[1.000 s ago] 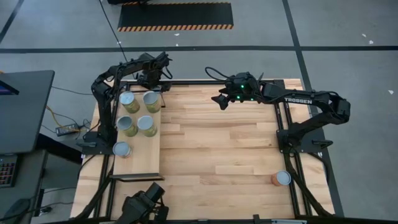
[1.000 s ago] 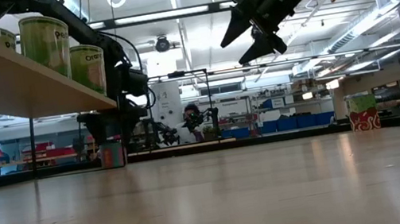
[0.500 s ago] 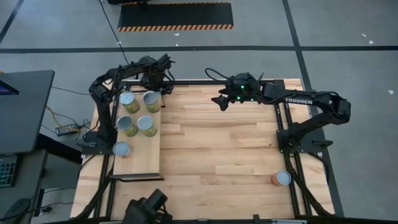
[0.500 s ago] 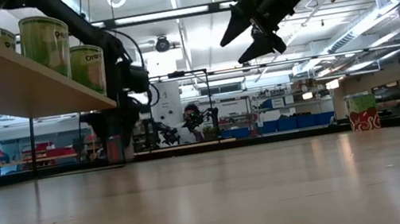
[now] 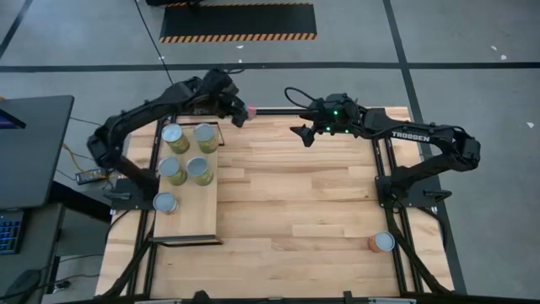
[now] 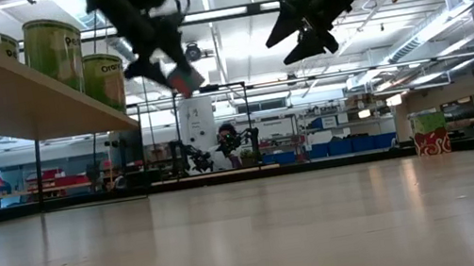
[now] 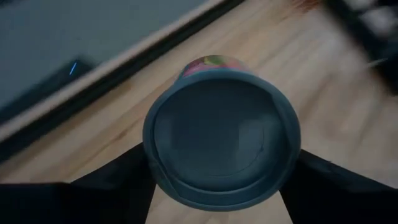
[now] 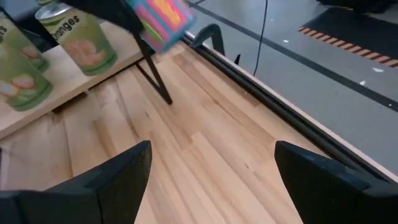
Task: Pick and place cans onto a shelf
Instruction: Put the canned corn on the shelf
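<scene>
The robot's left gripper will release the pink-labelled can on the shelf's bare wood [image 5: 201, 202] beside the can nearest the front.
My left gripper [image 5: 239, 108] is over the table's far edge, just right of the shelf's far end, shut on a can with a pink and multicoloured label [image 5: 246, 112] [image 6: 182, 77]. The light-wood shelf [image 5: 190, 221] runs along the table's left side, and several green-labelled cans [image 5: 199, 169] stand upright on it. An orange-red can [image 5: 381, 243] stands on the table near the right front corner. My right gripper [image 5: 301, 133] hangs open above the far middle of the table, holding nothing. My left gripper pinches the can's round side wall [image 7: 152, 155] between its two fingers [image 7: 118, 180], one on each side. The wrist view looks onto the can's grey round end [image 7: 217, 134]. The fingers slant down from the far left. The can is tilted and lifted clear of the table.
The shelf's thin black frame [image 8: 155, 78] rises at its far end, close to the held can. The wooden tabletop [image 5: 304, 203] lies between the shelf and the right arm's base [image 5: 405, 190].
My left gripper has risen from low behind the shelf's far end and swung toward the table's right, turning as it went. The pink-labelled can, which stood on the table there, now hangs tilted and clear of the table.
</scene>
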Controlling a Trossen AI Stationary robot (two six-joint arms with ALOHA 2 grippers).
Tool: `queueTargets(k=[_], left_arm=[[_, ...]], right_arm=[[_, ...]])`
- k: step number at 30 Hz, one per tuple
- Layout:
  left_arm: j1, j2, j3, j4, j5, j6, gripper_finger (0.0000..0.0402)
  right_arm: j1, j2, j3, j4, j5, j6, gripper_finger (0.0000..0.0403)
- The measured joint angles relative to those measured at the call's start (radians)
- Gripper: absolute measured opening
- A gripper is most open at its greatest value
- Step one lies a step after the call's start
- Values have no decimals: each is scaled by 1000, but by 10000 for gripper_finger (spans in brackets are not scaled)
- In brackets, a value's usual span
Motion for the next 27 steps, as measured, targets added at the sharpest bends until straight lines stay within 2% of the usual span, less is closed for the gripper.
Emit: queueTargets(k=[3,7,12,16,21,27], left_arm=[[-68,-68,0,45,-2,-1,280],[-180,-165,0,48,-4,6,279],[-351,-272,0,-34,-30,-39,279],[-529,-313,0,-121,-31,-114,279],[-782,-327,0,-249,-7,-286,279],[-1014,-326,0,-328,-24,-673,279]], right_arm=[[27,-6,9,-9,-1,12,347],[110,-5,57,-21,50,67,347],[222,-4,95,-18,156,207,347],[301,-3,103,-13,203,353,347],[403,-3,104,-16,211,498,347],[485,-3,104,-1,258,564,347]])
